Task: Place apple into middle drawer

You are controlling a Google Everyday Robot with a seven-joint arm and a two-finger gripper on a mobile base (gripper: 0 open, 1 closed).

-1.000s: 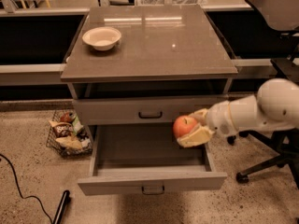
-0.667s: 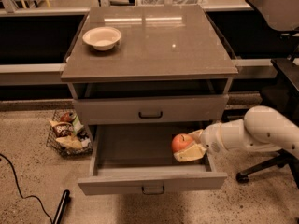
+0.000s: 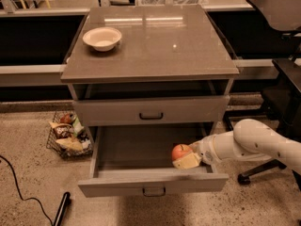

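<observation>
My gripper is going to let go of the apple on the middle drawer's grey bottom [image 3: 170, 149]. The apple will go away from the drawer's front side, and a little away from the side where my arm reaches in.
The apple [image 3: 180, 151] is small, round and red-orange. It is held over the open middle drawer [image 3: 153, 183], near the drawer's right front corner. My gripper [image 3: 186, 158] reaches in over the drawer's right side on a white arm and is shut on the apple, with its pale fingers [image 3: 187, 162] under and beside the fruit. The drawer is pulled far out and its grey interior shows. The apple does not touch the drawer floor.
The upper drawer front with a black handle [image 3: 151, 116] is closed above. A white bowl [image 3: 102, 37] sits on the cabinet top. A wire basket of snacks [image 3: 66, 135] stands on the floor at left. An office chair [image 3: 280, 98] is at right. A black cable and tool [image 3: 61, 208] lie on the floor.
My gripper has moved down and a little left with the apple, from beside the upper drawer front toward the open middle drawer.
</observation>
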